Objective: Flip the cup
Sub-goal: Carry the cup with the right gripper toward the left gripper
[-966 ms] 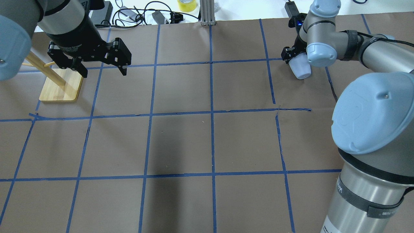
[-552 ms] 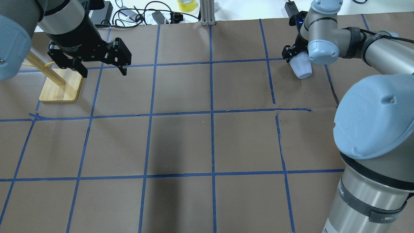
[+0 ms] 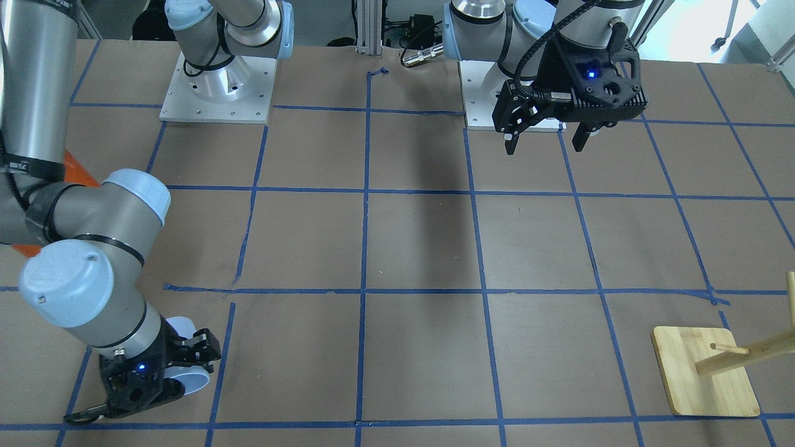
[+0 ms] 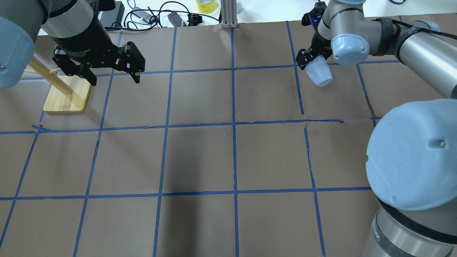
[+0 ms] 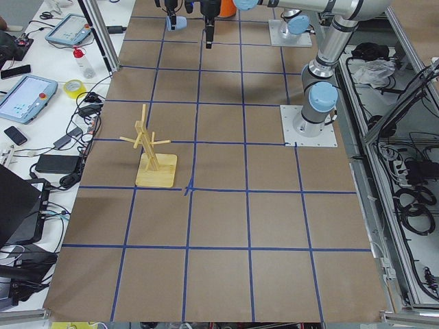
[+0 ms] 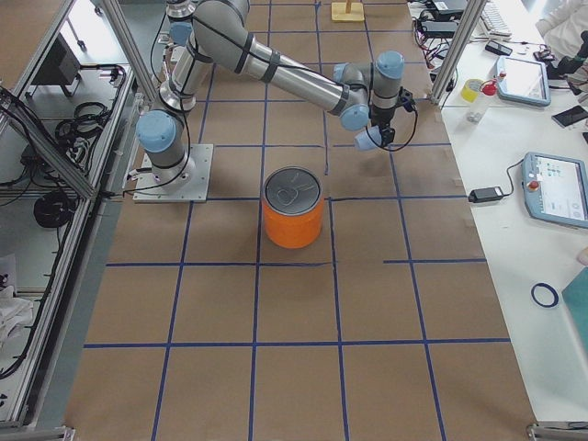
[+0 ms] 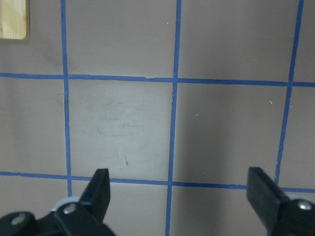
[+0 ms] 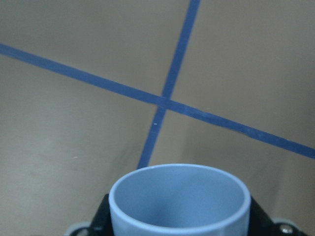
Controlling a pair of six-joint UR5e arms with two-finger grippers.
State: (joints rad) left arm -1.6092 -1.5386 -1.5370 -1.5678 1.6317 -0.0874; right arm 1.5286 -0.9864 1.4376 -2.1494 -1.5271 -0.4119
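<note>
Next, I set the cup beside the middle blue tape crossing (image 3: 398,316), on the wooden peg stand's side, with my right gripper.
The cup (image 4: 319,75), a small pale lavender-blue tumbler, is held tilted above the table at the far right. My right gripper (image 4: 313,65) is shut on it. In the right wrist view the cup's open mouth (image 8: 177,196) fills the bottom, between black fingers (image 8: 101,216). The cup also shows in the front view (image 3: 189,380) and the right side view (image 6: 367,138). My left gripper (image 4: 115,80) is open and empty, hovering over the far left of the table. It shows too in the front view (image 3: 545,148) and the left wrist view (image 7: 179,189).
A wooden peg stand (image 4: 66,98) is on the table just left of my left gripper. A large orange can (image 6: 294,209) with a silver top stands mid-table on the right side. Cables and a yellow tape roll (image 4: 206,5) lie beyond the far edge.
My right gripper has carried the cup to the left and a little farther away. The left arm has not moved.
</note>
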